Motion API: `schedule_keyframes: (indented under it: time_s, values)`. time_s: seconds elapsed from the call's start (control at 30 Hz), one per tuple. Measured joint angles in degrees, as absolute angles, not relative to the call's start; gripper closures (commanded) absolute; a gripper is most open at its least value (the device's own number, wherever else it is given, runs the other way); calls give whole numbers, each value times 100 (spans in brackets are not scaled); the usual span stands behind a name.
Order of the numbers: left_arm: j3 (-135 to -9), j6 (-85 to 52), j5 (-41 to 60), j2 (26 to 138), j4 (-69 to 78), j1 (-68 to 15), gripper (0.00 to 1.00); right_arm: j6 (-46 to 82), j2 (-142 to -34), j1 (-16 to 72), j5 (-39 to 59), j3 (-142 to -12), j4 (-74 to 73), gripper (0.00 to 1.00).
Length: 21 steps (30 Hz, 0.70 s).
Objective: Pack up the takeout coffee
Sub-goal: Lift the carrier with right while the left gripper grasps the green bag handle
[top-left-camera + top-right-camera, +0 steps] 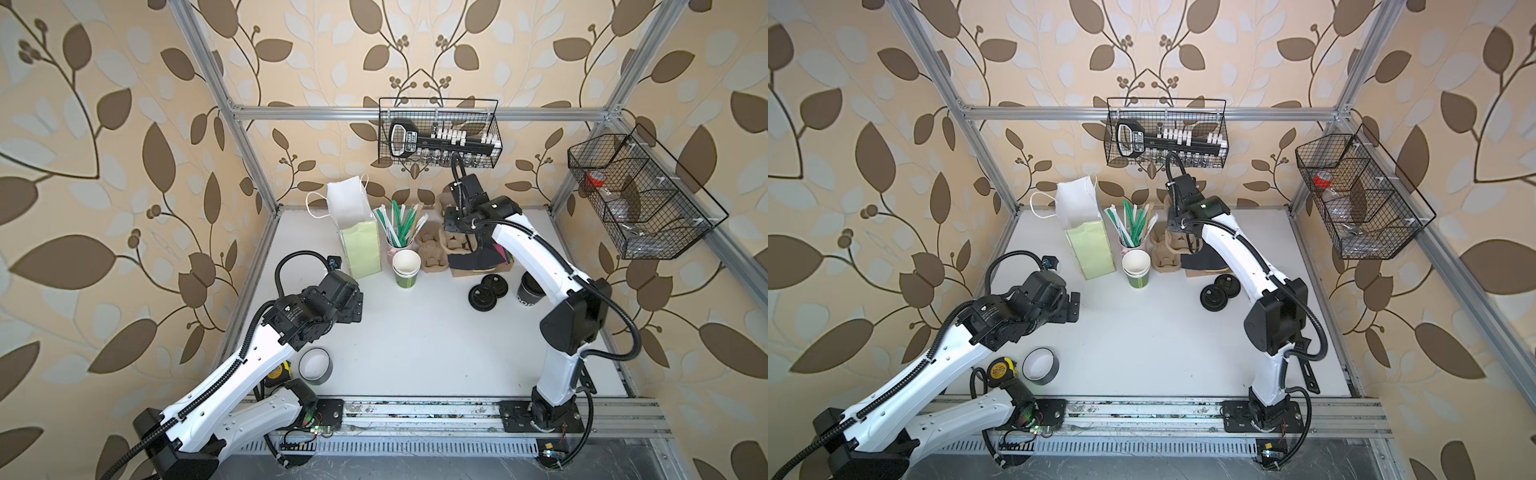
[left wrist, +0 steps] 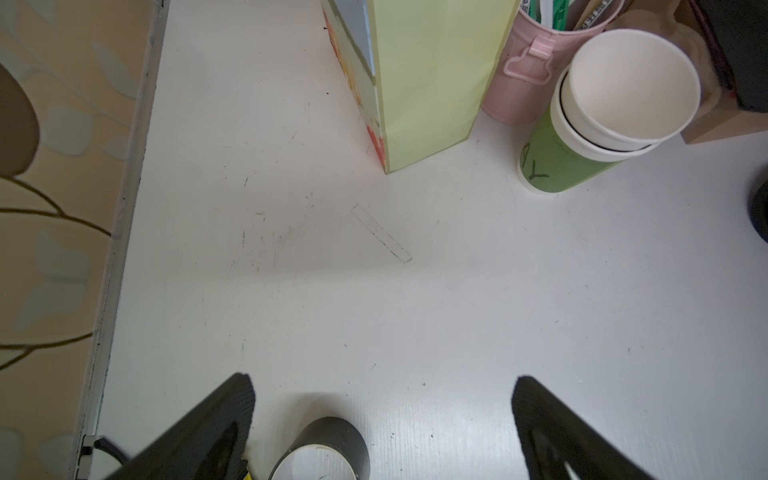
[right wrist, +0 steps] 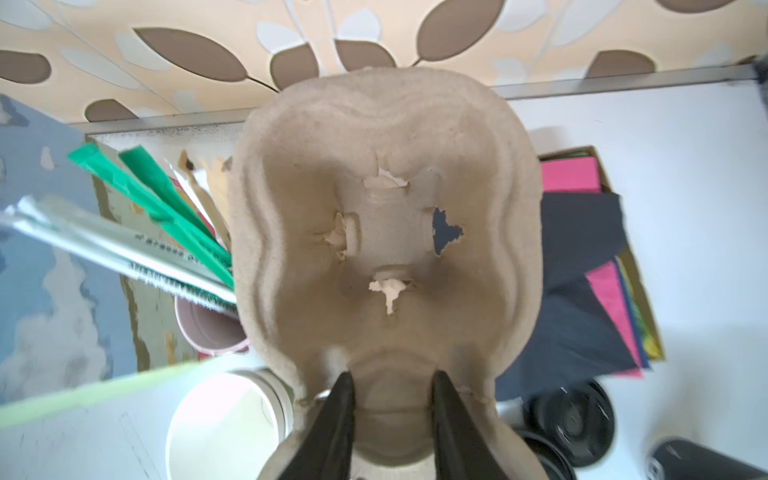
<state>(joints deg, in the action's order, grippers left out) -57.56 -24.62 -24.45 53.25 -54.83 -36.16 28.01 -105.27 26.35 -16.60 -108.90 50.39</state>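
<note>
The green paper bag is next for my left gripper, which should go to it and close on its top side edge (image 1: 334, 211), on the bag's side away from the pink can.
The takeout coffee (image 1: 527, 291), a dark cup with a black lid, stands on the table at the right, half hidden by my right arm. It also shows blurred at the edge of the right wrist view as a dark cup (image 3: 698, 463). My right gripper (image 3: 392, 376) is shut on the middle of a brown pulp cup carrier (image 3: 382, 208), between its two wells, and holds it off the table near the back. In both top views the right gripper (image 1: 468, 245) (image 1: 1192, 246) is above the carrier stack. My left gripper (image 2: 383, 379) (image 1: 357, 305) is open and empty, left of centre.
A green paper bag (image 1: 361, 249) stands open at the back. Beside it are a pink can of straws (image 1: 399, 224), stacked green cups (image 1: 406, 268), a pile of pulp carriers (image 1: 434, 249) and a napkin box (image 1: 486, 262). Loose black lids (image 1: 482, 297) lie near the coffee. A tape roll (image 1: 316, 365) and tape measure (image 1: 1000, 368) lie front left.
</note>
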Motion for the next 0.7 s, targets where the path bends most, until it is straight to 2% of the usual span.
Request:
schedule_keyframes:
  time_s: [0.2, 0.4, 0.7]
  values:
    - [-6222, -2738, -2095, 5242, -5433, -3030, 1, 2805, -9225, 2910, -1743, -9478, 4869, 69]
    - [-7397, -3009, -1949, 5358, -5144, -2722, 1, 2939, -7850, 3374, -1780, -8121, 4687, 69]
    - [-8879, -3151, -1772, 6639, -4790, -1627, 7, 3269, -6567, 4034, -1964, -7413, 4694, 69]
